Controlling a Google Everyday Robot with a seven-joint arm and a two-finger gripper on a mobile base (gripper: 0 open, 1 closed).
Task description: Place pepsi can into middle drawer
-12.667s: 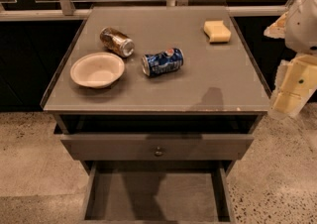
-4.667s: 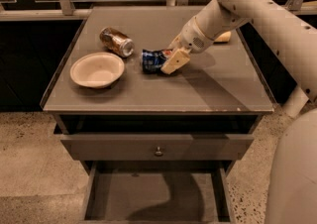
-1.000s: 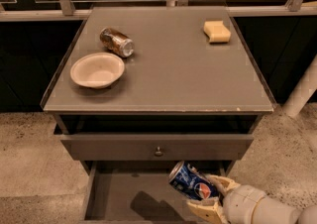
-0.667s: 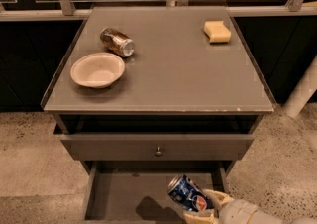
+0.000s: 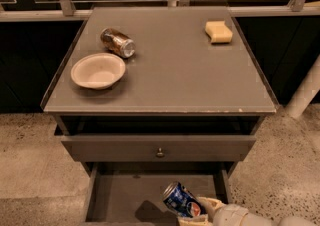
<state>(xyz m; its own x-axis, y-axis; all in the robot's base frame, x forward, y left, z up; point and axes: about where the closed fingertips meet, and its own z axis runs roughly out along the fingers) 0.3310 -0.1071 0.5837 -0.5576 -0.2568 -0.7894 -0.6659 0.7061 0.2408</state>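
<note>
My gripper is to put the pepsi can down on the middle drawer's bottom, near the side [image 5: 195,194] closest to it.
The pepsi can [image 5: 181,202] is a blue can with a silver top, tilted, held low over the open middle drawer [image 5: 125,195] near its right side. My gripper [image 5: 200,212] comes in from the bottom right and is shut on the can. The drawer is pulled out below the closed drawer front with the round knob [image 5: 160,153]. The can's shadow falls on the drawer floor to its left.
On the grey tabletop [image 5: 185,75] lie a brown-gold can [image 5: 118,42] on its side, a beige bowl [image 5: 98,70] at the left and a yellow sponge [image 5: 218,31] at the back right. A white post [image 5: 305,95] stands at the right.
My gripper has carried the can lower and a little left over the drawer. The things on the tabletop have not moved.
</note>
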